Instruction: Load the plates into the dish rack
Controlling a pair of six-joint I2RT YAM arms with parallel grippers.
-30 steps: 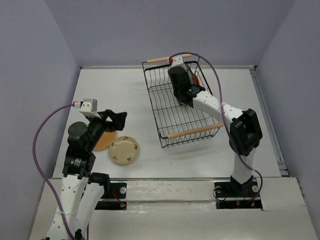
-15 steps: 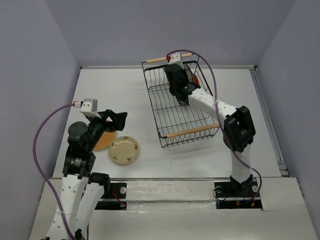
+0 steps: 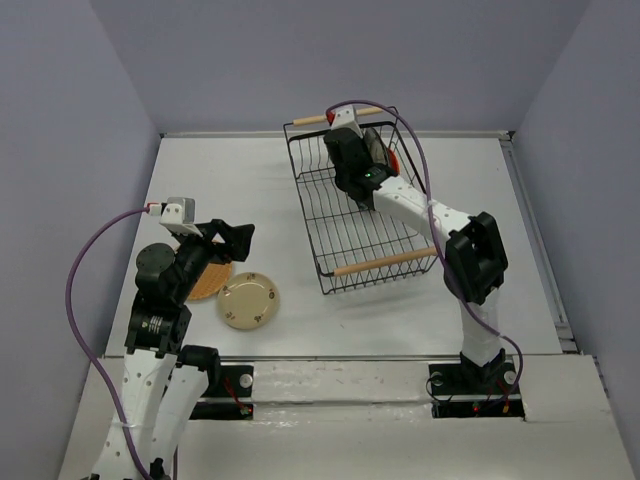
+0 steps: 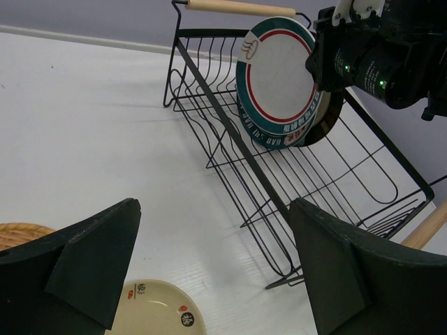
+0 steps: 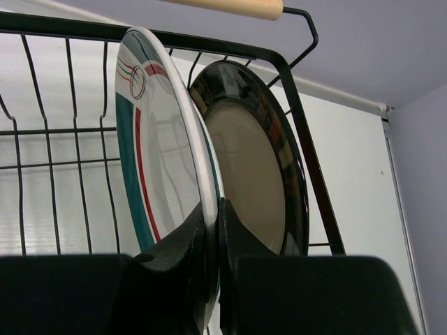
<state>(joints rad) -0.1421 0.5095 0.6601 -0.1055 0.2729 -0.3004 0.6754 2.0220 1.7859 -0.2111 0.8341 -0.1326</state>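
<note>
The robot's right gripper should set the white teal-striped plate down upright on the bare rack wires before the black-rimmed plate (image 3: pixel 353 183) (image 5: pixel 115 181).
The dish rack (image 3: pixel 380 262) of black wire stands at the middle right, and it also shows in the left wrist view (image 4: pixel 230 150). My right gripper (image 3: pixel 350 160) (image 5: pixel 218 209) is at the rack's far end, shut on the rim of a white teal-striped plate (image 5: pixel 150 153) (image 4: pixel 279 77) that it holds upright. Another teal-rimmed plate (image 5: pixel 255 167) stands right behind it, then a black-rimmed one. An orange edge (image 3: pixel 397 160) shows behind the gripper. My left gripper (image 3: pixel 228 243) (image 4: pixel 213 209) is open and empty above the tan-brown plate (image 3: pixel 208 283) and the cream plate (image 3: pixel 249 300) (image 4: pixel 157 314).
The rack's wooden handles lie at its far end (image 3: pixel 318 120) and its near end (image 3: pixel 390 262). A purple cable loops over the rack from my right wrist. Walls enclose the table on three sides.
My right gripper has shifted a little towards the rack's far left end with the teal-striped plate. The left arm has not moved.
</note>
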